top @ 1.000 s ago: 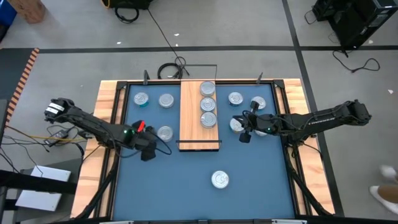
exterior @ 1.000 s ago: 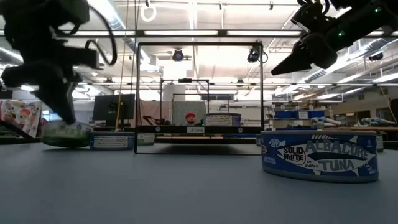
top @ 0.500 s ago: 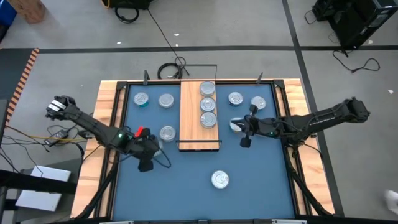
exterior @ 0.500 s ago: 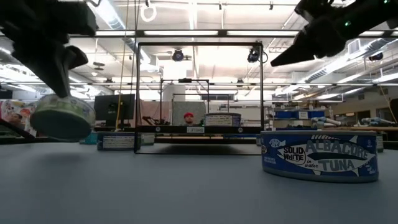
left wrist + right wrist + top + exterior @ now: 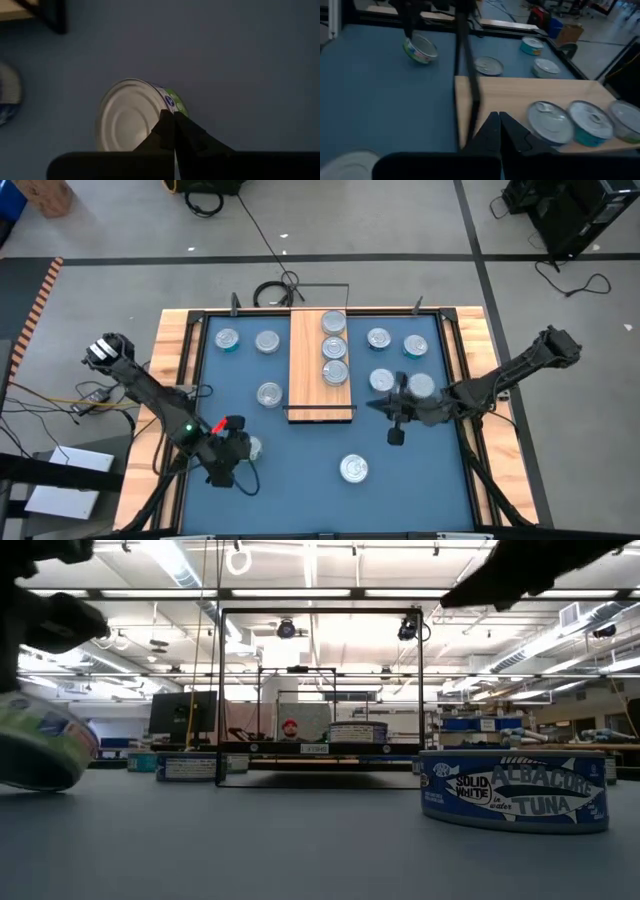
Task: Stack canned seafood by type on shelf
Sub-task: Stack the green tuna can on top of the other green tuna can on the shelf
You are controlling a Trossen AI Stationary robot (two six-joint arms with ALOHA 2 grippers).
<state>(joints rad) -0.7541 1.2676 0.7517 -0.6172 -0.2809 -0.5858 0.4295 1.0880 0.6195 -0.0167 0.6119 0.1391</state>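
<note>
Next, my left gripper sets the green-sided tin down on bare blue table level with the near-edge tin [image 5: 265, 475].
My left gripper [image 5: 238, 452] is over the table's near left part, shut on a tin [image 5: 252, 447] with a silver top and green side, also in the low view [image 5: 40, 752]. My right gripper [image 5: 376, 403] is shut and hovers to the right of the shelf's near end, touching nothing. The shelf [image 5: 308, 395] is a light-wood board standing on the table, with three tins [image 5: 334, 348] in a row on it. Several more tins stand on the blue table on their flat bases, among them two [image 5: 380, 380] near the right gripper and one [image 5: 352, 468] toward the near edge. My left gripper pinches the green-sided tin at its rim [image 5: 167, 106] between the two fingers. One fingertip [image 5: 164, 127] lies over the edge of the silver top; the other stands past the green side. The tin sits tilted in the hold and looks lifted off the table.
A blue and white Albacore tuna tin [image 5: 515, 790] stands close to the low camera. Two tins [image 5: 227, 338] stand at the far left, two [image 5: 415, 345] at the far right, and one [image 5: 268, 393] left of the shelf. The shelf's black frame post [image 5: 467, 65] rises near the right gripper.
My left gripper has carried the green-sided tin up off the table and toward the near edge, and the tin now sits tilted. My right gripper has drawn back toward the near edge, away from the two tins to the right of the shelf.
</note>
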